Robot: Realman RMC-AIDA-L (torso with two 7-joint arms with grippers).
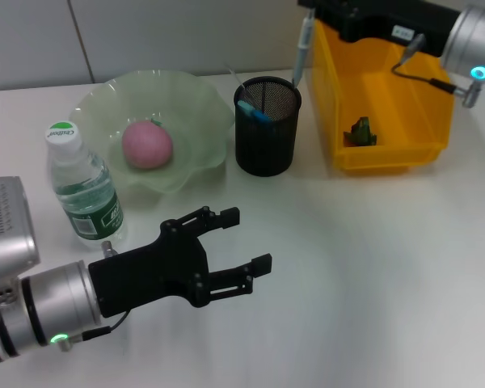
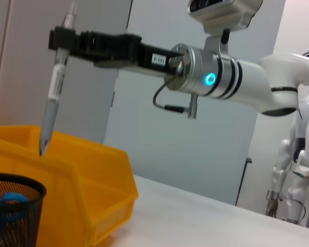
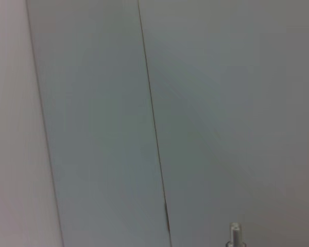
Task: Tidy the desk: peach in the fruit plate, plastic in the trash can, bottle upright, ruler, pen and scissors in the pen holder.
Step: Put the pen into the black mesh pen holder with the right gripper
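Observation:
My right gripper will let go of the grey pen in the black mesh pen holder (image 1: 255, 98), next to the handles of the blue scissors.
My right gripper (image 1: 308, 10) (image 2: 63, 39) is shut on a grey pen (image 1: 302, 47) (image 2: 52, 92), which hangs tip down above the gap between the black mesh pen holder (image 1: 267, 128) (image 2: 13, 206) and the yellow trash can (image 1: 388, 109) (image 2: 92, 175). Blue scissors handles (image 1: 250, 109) (image 2: 5, 198) show inside the holder. A thin pale strip (image 1: 236, 79) leans out of it; I cannot tell whether it is the ruler. Green plastic (image 1: 360, 132) lies in the trash can. The pink peach (image 1: 147, 144) rests in the green fruit plate (image 1: 202, 105). The bottle (image 1: 82, 184) stands upright. My left gripper (image 1: 251, 239) hovers open over the table's front.
The white tabletop (image 1: 372, 259) stretches out to the right of my left gripper. A grey wall panel (image 3: 154, 103) stands behind the desk. Another white robot (image 2: 298, 159) stands far off in the room.

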